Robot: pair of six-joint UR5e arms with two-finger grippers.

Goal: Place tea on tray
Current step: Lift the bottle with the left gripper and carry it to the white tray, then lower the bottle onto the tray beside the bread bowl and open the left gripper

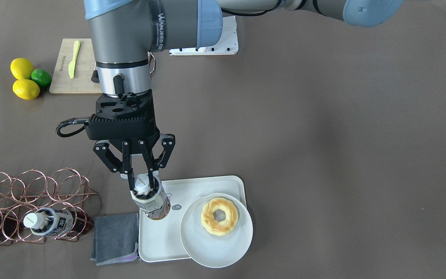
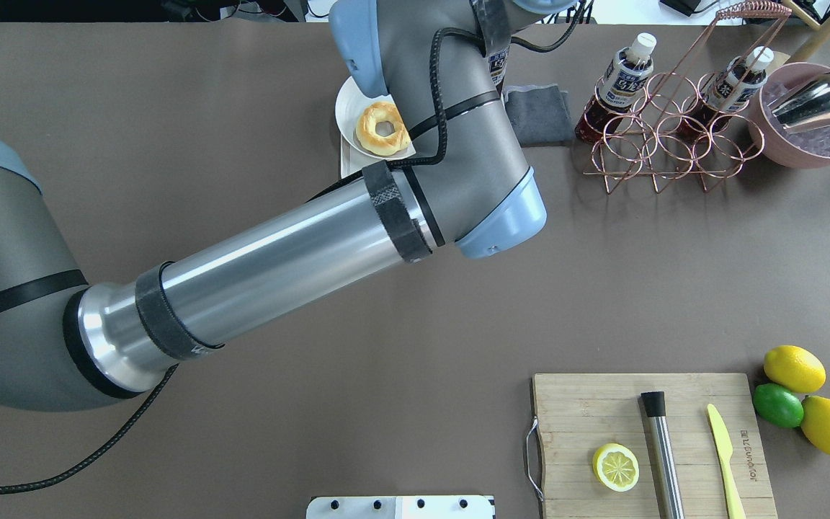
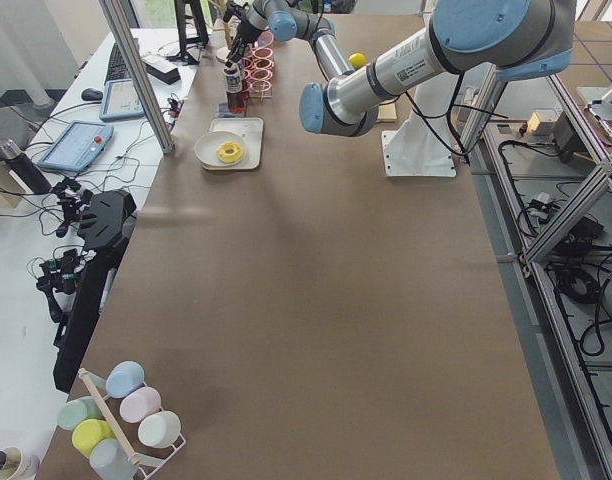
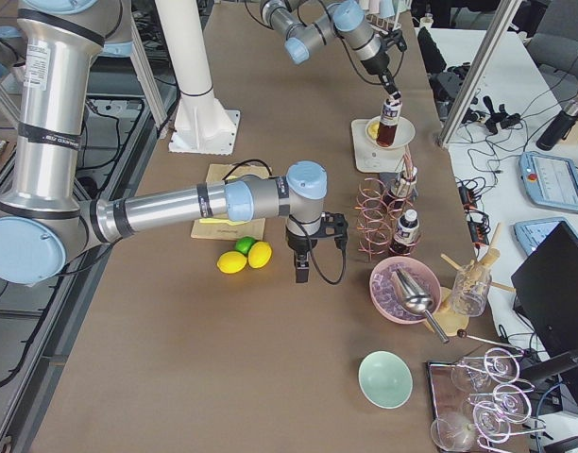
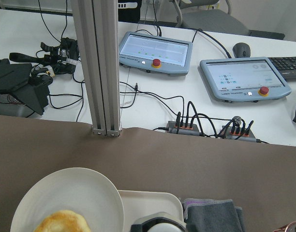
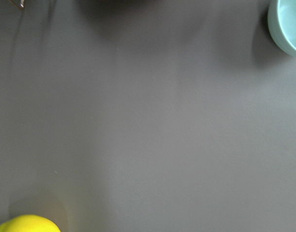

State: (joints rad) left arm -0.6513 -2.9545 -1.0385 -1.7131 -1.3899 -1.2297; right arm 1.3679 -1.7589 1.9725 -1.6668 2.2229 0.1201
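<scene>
Next, my left gripper sets the tea by the small grey logo on the white tray (image 1: 165, 214), beside the plate.
My left gripper (image 1: 144, 185) is shut on the white cap and neck of the tea (image 1: 154, 202), a small clear bottle of dark reddish-brown liquid. It holds the bottle upright over the near-cloth corner of the white tray (image 1: 157, 236). The bottle's base is held clear above the tray. The left wrist view shows the tray's rim (image 5: 153, 200). My right gripper (image 4: 298, 269) shows only in the exterior right view, low over the table beside the lemons, and I cannot tell whether it is open or shut.
A round white plate (image 1: 196, 248) with a doughnut (image 1: 219, 216) overlaps the tray. A grey cloth (image 1: 116, 238) lies beside the tray. A copper wire rack (image 1: 33, 190) holds two more bottles. A cutting board (image 1: 62, 69), lemons and a lime (image 1: 41, 77) lie farther back.
</scene>
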